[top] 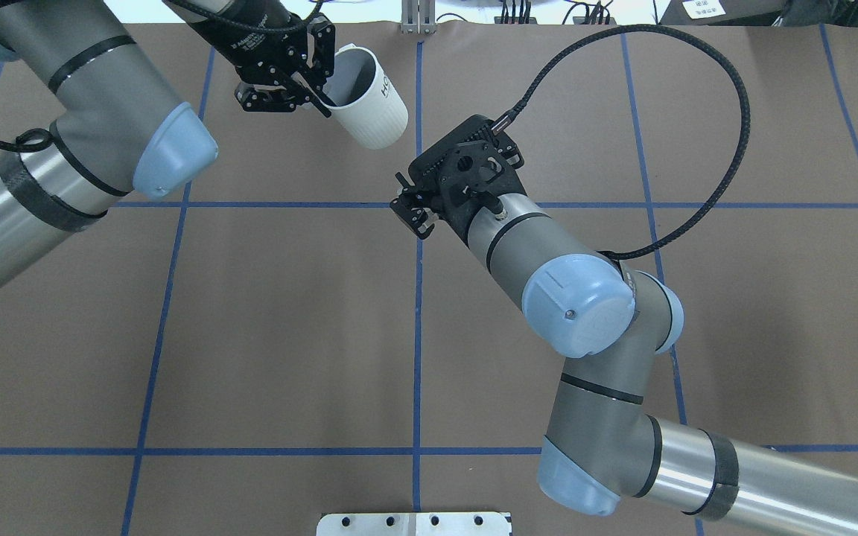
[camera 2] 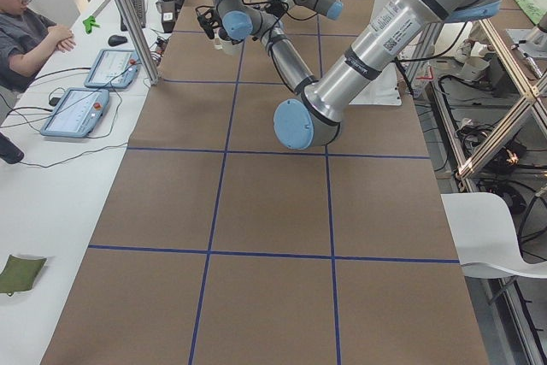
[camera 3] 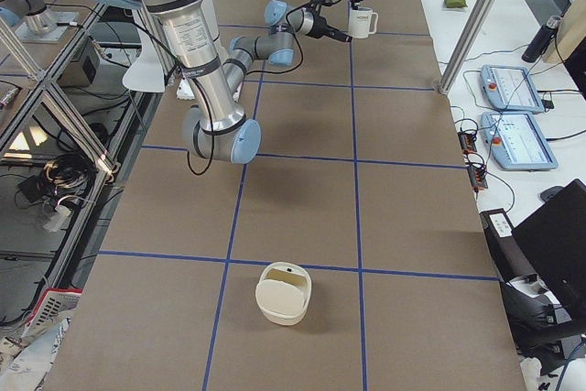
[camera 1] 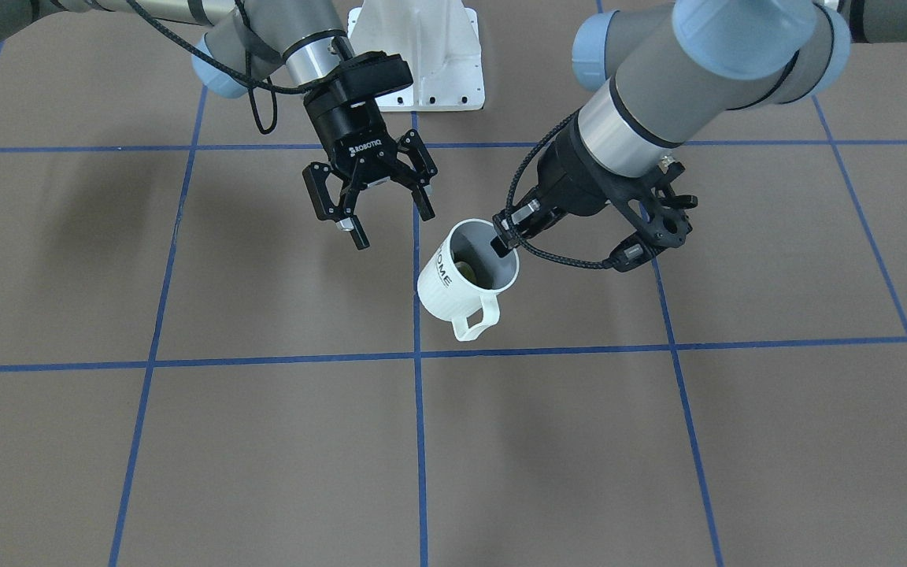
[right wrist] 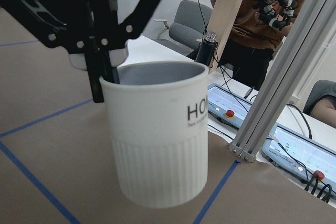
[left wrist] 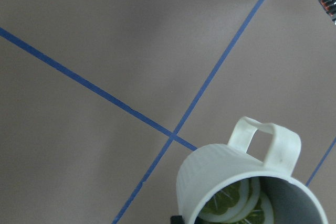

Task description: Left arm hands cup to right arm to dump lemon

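Observation:
Next, my left gripper lets go of the white cup once it is held between the fingers of my right gripper (camera 1: 405,213), above the table.
My left gripper (camera 1: 505,236) is shut on the rim of the white cup (camera 1: 461,279), one finger inside and one outside, and holds it above the table, slightly tilted. The cup's handle points away from me. The yellow-green lemon (camera 1: 465,270) lies inside the cup; it also shows in the left wrist view (left wrist: 236,203). My right gripper (camera 1: 393,223) is open and empty, just beside the cup on its lettered side, with a small gap. In the right wrist view the cup (right wrist: 157,135) fills the frame close ahead, with the left gripper's finger (right wrist: 97,77) on its rim. The overhead view also shows the cup (top: 366,97).
A cream lidded container (camera 3: 283,293) stands on the table toward its right end. The white robot base plate (camera 1: 422,55) sits between the arms. A side bench with tablets (camera 3: 513,89) runs along the far edge, and a person (camera 2: 30,32) sits there.

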{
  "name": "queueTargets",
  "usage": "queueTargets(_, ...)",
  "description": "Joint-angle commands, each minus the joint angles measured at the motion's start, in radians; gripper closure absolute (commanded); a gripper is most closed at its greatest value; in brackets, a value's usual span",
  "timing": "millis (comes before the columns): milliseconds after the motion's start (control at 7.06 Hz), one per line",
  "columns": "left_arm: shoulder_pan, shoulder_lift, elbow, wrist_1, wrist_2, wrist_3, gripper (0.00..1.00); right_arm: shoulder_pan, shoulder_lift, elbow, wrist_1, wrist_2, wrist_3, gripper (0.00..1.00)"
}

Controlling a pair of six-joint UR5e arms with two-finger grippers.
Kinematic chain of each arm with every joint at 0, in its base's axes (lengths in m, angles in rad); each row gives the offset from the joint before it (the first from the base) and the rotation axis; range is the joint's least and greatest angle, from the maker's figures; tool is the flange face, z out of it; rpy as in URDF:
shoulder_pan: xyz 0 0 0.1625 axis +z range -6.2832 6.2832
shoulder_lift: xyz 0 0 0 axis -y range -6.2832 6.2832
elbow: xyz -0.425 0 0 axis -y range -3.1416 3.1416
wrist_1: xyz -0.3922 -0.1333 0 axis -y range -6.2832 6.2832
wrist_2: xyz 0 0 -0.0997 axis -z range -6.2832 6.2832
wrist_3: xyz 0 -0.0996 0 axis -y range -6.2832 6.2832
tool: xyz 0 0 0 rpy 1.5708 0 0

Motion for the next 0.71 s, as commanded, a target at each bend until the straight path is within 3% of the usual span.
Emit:
queueTargets(0,0.019,-0.017,-0.009,-0.008,-0.001,-0.037,1.00,-0.009,-0.004,-0.004,0.025,-0.012,-0.002,0.00)
queueTargets(567,0.065,-0.035,-0.021,-0.008,-0.004,-0.073,1.00,-0.009,-0.004,-0.007,0.027,-0.033,-0.002,0.00)
